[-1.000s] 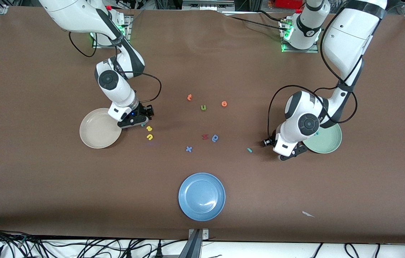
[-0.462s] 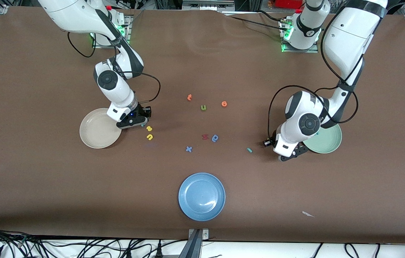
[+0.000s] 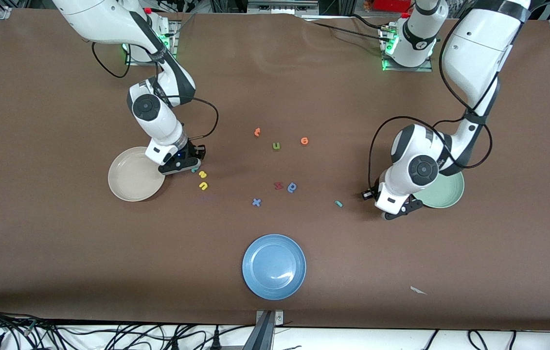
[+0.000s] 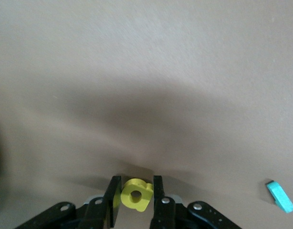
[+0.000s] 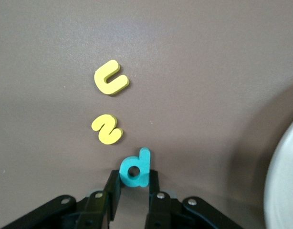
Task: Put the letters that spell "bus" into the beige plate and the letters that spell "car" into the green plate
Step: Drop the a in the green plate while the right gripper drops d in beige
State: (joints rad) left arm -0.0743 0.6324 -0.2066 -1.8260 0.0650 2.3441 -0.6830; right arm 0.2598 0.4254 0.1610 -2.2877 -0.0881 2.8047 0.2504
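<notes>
Next, the left gripper lets go of the yellow a in the green plate [image 3: 427, 172], farther from the middle of the table.
My right gripper [image 5: 133, 183] is shut on the teal d [image 5: 135, 169] at the table, beside the beige plate [image 3: 131, 182], whose rim [image 5: 286, 181] shows in the right wrist view. The yellow s [image 5: 107, 130] and yellow u [image 5: 111, 78] lie on the table just past the d; from the front they are the s [image 3: 202, 174] and the u [image 3: 203, 185]. My left gripper [image 4: 134, 191] is shut on the yellow a [image 4: 135, 194], next to the green plate [image 3: 447, 194]. The small teal l [image 4: 280, 196] lies on the table nearby, the l [image 3: 338, 203] toward the table's middle.
In the middle of the table lie an orange letter [image 3: 257, 131], an olive-green u [image 3: 276, 146], another orange letter [image 3: 304, 141], a red letter [image 3: 278, 185], a blue a-like letter [image 3: 292, 187] and a blue x [image 3: 256, 202]. A blue plate [image 3: 274, 266] sits near the front camera.
Both grippers have closed, the right on the teal d, the left on the yellow a. The left hand has shifted slightly toward the green plate.
</notes>
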